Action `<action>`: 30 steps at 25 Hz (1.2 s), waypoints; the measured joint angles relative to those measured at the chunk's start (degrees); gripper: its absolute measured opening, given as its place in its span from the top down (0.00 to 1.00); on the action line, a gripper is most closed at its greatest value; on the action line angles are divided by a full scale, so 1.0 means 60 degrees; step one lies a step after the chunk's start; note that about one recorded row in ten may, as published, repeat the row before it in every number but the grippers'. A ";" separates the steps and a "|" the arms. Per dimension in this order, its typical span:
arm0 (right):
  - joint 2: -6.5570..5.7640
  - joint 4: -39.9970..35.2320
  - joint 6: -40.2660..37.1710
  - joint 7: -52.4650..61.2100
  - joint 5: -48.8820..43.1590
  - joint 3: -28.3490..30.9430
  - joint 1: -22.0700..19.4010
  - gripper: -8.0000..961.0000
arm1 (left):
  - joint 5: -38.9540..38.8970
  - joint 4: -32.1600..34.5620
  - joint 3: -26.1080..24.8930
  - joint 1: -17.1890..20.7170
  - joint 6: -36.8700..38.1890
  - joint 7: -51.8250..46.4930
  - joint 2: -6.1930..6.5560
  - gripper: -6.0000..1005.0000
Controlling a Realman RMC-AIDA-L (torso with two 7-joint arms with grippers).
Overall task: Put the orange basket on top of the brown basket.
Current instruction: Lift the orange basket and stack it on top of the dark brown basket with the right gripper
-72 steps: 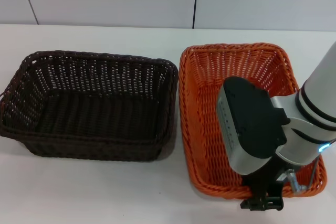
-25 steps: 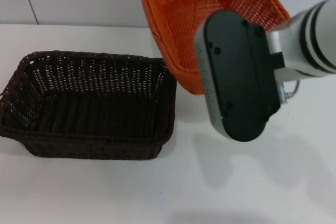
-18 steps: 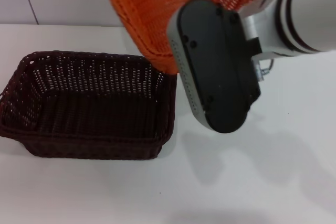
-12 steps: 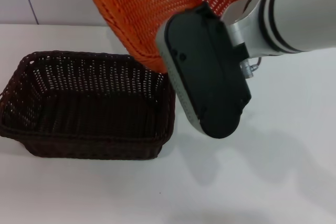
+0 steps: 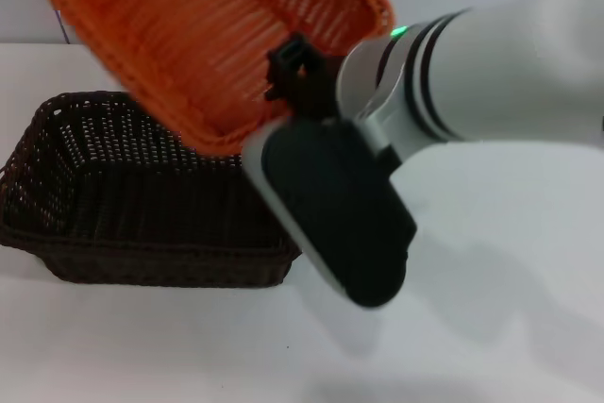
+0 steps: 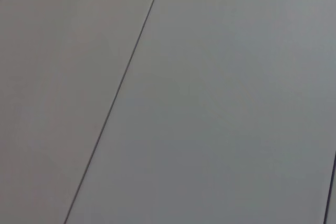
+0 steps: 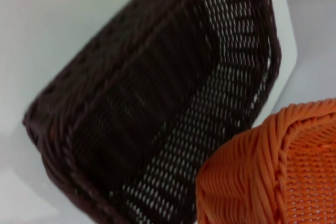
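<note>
The orange basket, now hanging tilted in the air, will be let go by my right gripper over the open top of the brown basket (image 5: 173,159) (image 7: 160,100), across the brown basket's woven rim.
The orange basket (image 5: 198,35) hangs tilted in the air, its open side toward me, over the far right part of the brown basket (image 5: 113,205). The brown basket stands upright on the white table at the left. My right gripper (image 5: 288,68) is shut on the orange basket's rim at its right end, and the right arm reaches in from the right. The right wrist view shows the brown basket (image 7: 157,108) below and a corner of the orange basket (image 7: 273,171) close to it. My left gripper is out of view; its wrist view shows only grey wall panels.
The white table (image 5: 491,327) stretches to the right and front of the brown basket. A grey panelled wall (image 6: 210,98) stands behind the table.
The orange basket was lifted off the table to the right of the brown basket. It has since moved left, and now hangs tilted over the brown basket. The brown basket has not moved.
</note>
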 joint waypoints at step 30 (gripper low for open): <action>0.0360 0.1448 -0.2747 -0.3566 0.0080 -0.0910 -0.4346 0.81 | -0.0070 0.0517 -0.0068 0.0236 -0.0862 0.0002 -0.0032 0.41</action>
